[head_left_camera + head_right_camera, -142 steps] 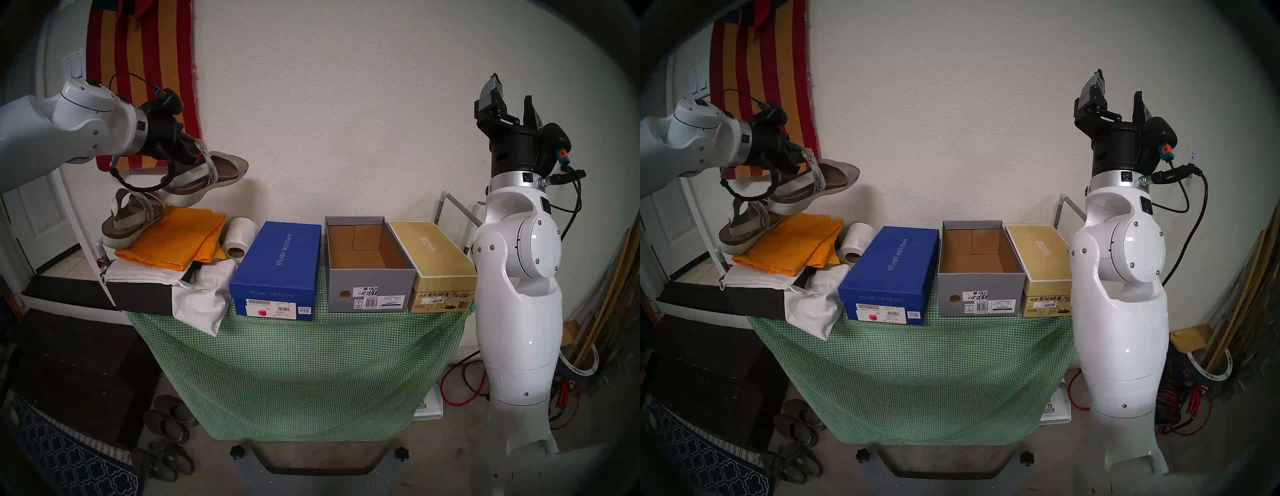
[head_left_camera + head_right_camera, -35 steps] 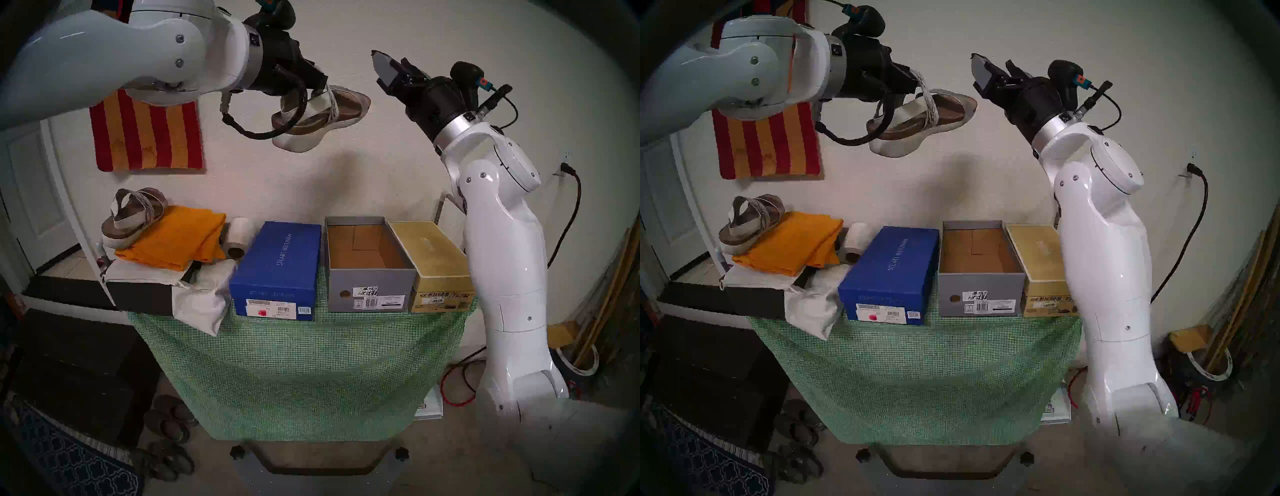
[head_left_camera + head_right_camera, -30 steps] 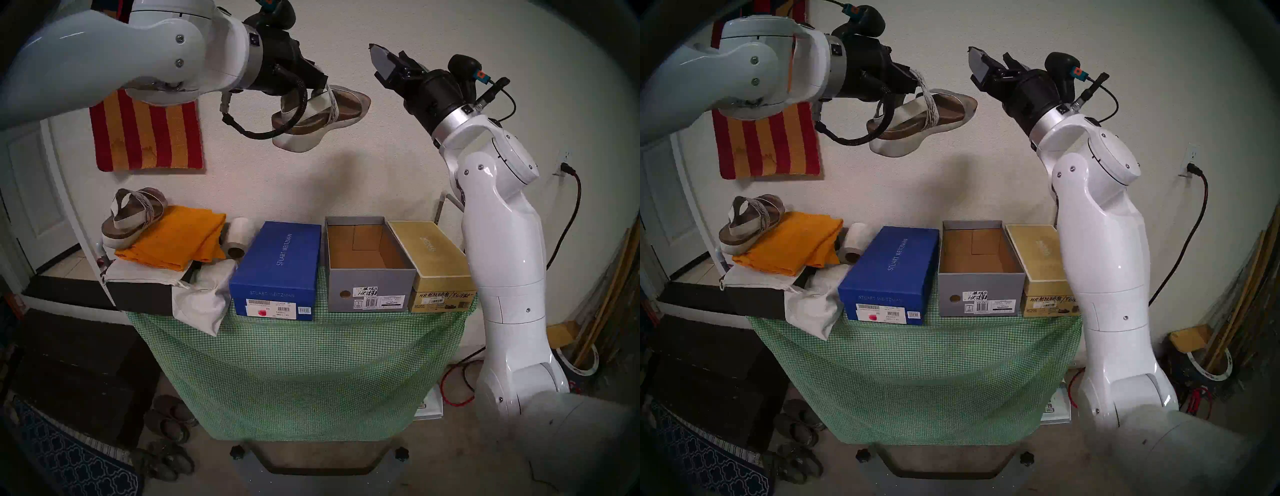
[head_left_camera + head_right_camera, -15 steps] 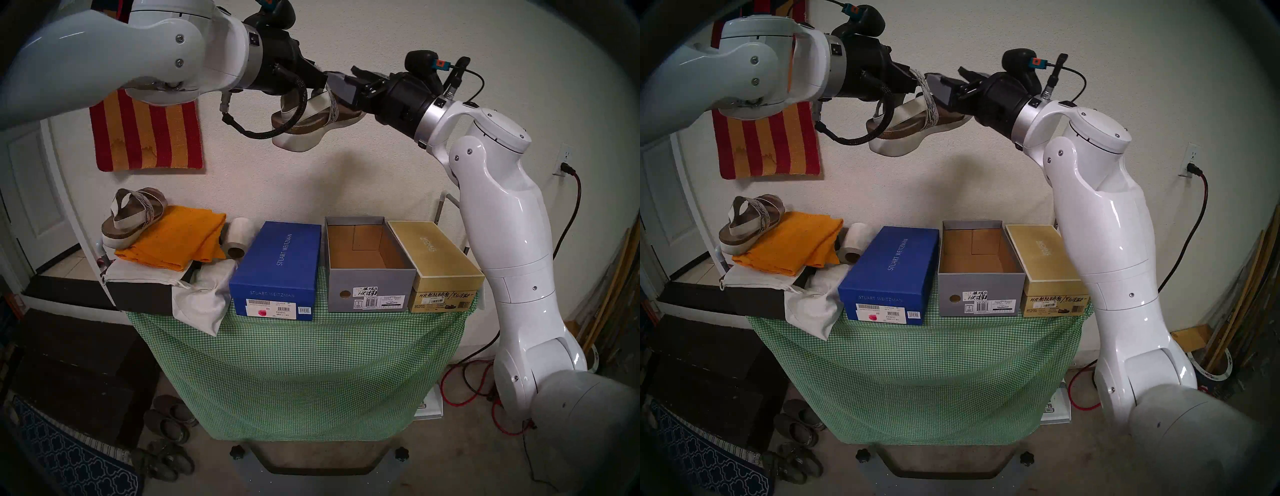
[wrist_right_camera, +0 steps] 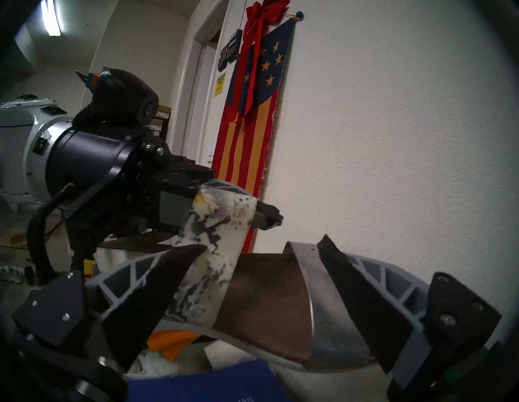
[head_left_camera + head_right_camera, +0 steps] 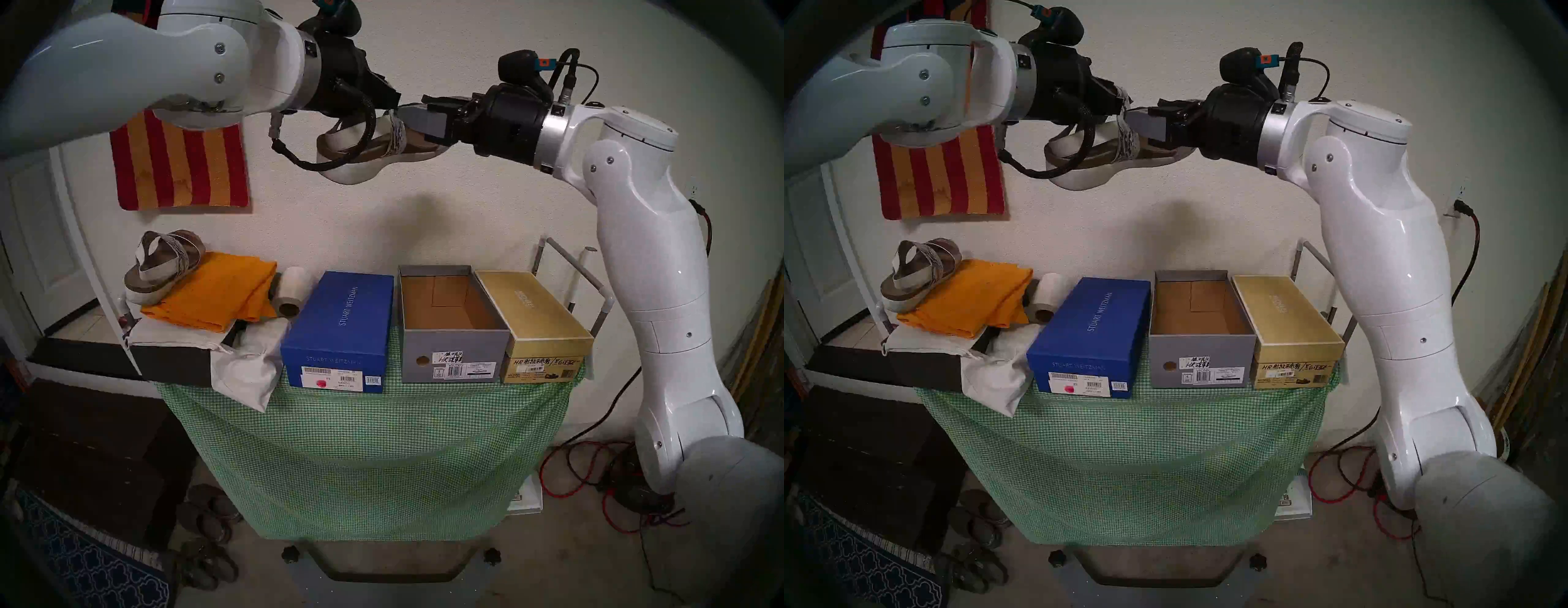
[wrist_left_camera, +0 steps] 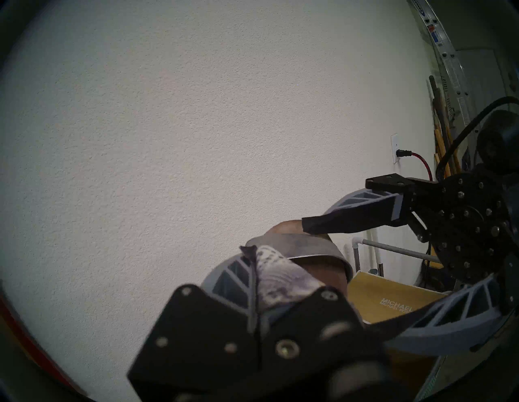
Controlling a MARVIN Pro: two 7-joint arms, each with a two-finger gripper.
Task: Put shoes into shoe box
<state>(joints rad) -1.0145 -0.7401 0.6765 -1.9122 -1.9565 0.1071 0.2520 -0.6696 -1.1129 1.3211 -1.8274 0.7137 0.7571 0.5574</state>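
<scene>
My right gripper has one finger over the snakeskin strap beside my left gripper, so it should move back, tilt and pinch the toe strap [image 5: 318, 301].
One beige-white platform sandal [image 6: 365, 170] hangs high above the table. My left gripper [image 6: 392, 108] is shut on its snakeskin strap [image 7: 278, 269]. My right gripper [image 6: 413, 108] reaches in from the right, its fingers wide open, one over the snakeskin strap beside my left gripper and the other by the toe strap. The other sandal [image 6: 165, 267] rests on an orange cloth [image 6: 220, 293] at the far left. The open grey shoe box [image 6: 454, 356] with a brown inside stands on the table below, with nothing in it.
A closed blue box [image 6: 339, 327] stands left of the grey box and a closed gold box [image 6: 539, 314] right of it. A paper roll [image 6: 292, 291] and a white cloth bag [image 6: 250, 369] lie left. A pipe frame [image 6: 581, 271] stands behind. Dark slippers [image 6: 208, 513] lie on the floor.
My right arm swung in from the right and its fingers came over the held sandal's straps. The sandal levelled and shifted a little to the left. My left arm stayed still.
</scene>
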